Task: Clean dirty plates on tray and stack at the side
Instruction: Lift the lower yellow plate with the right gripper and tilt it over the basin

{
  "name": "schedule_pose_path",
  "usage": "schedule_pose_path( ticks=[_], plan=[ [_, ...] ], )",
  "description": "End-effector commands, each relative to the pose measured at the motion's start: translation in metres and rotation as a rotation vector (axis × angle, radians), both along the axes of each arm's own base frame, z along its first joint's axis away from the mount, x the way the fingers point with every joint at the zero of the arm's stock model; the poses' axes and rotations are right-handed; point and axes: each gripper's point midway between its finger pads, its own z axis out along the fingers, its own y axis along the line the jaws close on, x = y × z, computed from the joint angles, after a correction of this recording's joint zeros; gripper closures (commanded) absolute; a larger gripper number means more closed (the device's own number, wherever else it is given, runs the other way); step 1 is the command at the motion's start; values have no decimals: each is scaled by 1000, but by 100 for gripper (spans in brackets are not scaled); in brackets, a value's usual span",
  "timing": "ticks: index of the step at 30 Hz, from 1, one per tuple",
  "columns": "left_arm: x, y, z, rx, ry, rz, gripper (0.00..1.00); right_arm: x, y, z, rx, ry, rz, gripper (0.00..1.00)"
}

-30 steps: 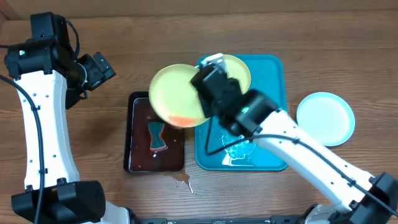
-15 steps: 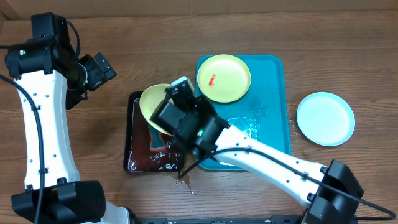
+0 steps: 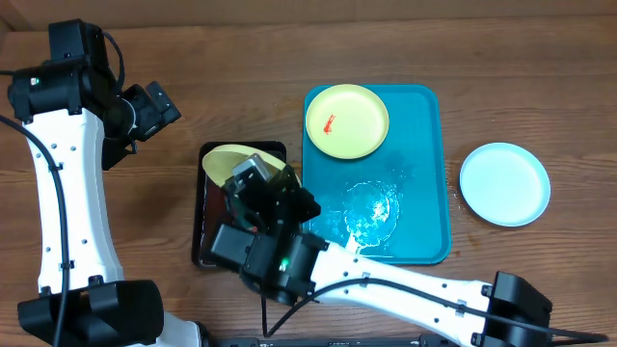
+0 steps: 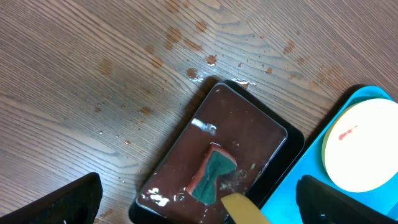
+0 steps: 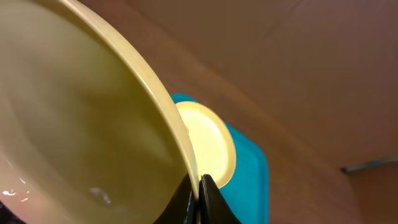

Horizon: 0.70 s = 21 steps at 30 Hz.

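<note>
The pale yellow-green plate, still tilted over the dark tray, will be let go by my right gripper on top of the pale blue-white plate (image 3: 503, 185).
My right gripper (image 5: 198, 186) is shut on the rim of a pale yellow-green plate (image 5: 81, 124) and holds it tilted over the dark tray; overhead the plate (image 3: 224, 161) shows partly under the right arm (image 3: 270, 226). A second yellow-green plate (image 3: 347, 120) with a red smear lies at the back of the turquoise tray (image 3: 424, 173). A pale blue-white plate (image 3: 504, 183) lies on the table to the right of the tray. My left gripper (image 4: 199, 214) is open and empty, high above the table at the far left; overhead it shows as well (image 3: 154, 108).
A dark brown-black tray (image 3: 207, 251) with murky water and a green sponge (image 4: 214, 177) sits left of the turquoise tray. Water glistens on the turquoise tray's middle (image 3: 371, 212). Wet spots mark the wooden table (image 4: 186, 43).
My right arm has swung the held plate from above the turquoise tray leftward over the dark tray. The left arm has not moved.
</note>
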Motion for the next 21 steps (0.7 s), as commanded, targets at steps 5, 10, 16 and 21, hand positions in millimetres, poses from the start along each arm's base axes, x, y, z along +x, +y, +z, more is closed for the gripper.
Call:
schedule_pose_path(
  ticks=[5, 10, 16, 21],
  plan=[
    [1, -1, 9, 2, -30, -19, 0, -8, -2, 38, 44, -128, -30, 96],
    [1, -1, 9, 2, -30, -19, 0, -8, -3, 38, 40, -126, -29, 96],
    [1, -1, 9, 2, -30, -19, 0, -8, -3, 38, 41, -126, -29, 96],
    [1, -1, 9, 2, -30, -19, 0, -8, -3, 38, 41, -126, -29, 96]
  ],
)
